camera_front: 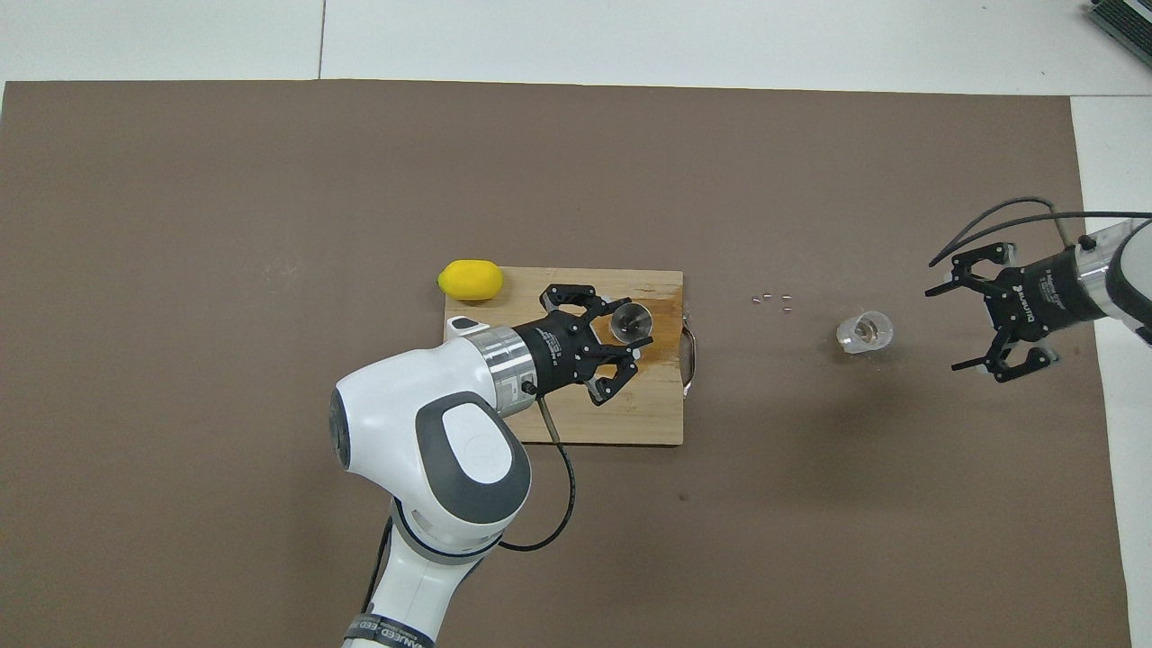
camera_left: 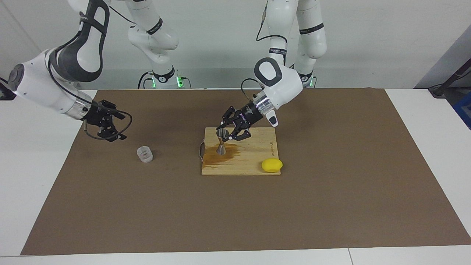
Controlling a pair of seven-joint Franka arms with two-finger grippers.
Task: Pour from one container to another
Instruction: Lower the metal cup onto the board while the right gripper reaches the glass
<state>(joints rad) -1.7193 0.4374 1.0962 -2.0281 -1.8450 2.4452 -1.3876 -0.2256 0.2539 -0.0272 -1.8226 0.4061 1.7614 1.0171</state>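
Next, my right gripper grasps the small ribbed glass cup's sides [camera_front: 860, 336] on the brown mat.
The small ribbed glass cup [camera_left: 145, 154] [camera_front: 865, 331] stands alone on the brown mat toward the right arm's end. My right gripper [camera_left: 123, 127] [camera_front: 945, 328] hangs open just beside it, apart from it, jaws turned toward the cup. The silvery hourglass jigger [camera_left: 221, 148] [camera_front: 629, 319] stands upright on the wooden cutting board [camera_left: 250, 158] [camera_front: 652, 414], its foot at a dark wet stain. My left gripper [camera_left: 226, 136] [camera_front: 635, 335] is shut on the jigger's upper cone.
A yellow lemon [camera_left: 272, 165] [camera_front: 470, 279] lies at the board's corner toward the left arm's end. A few tiny bits [camera_front: 772, 299] lie on the mat between board and cup. A metal handle [camera_left: 201, 149] sticks out of the board's edge.
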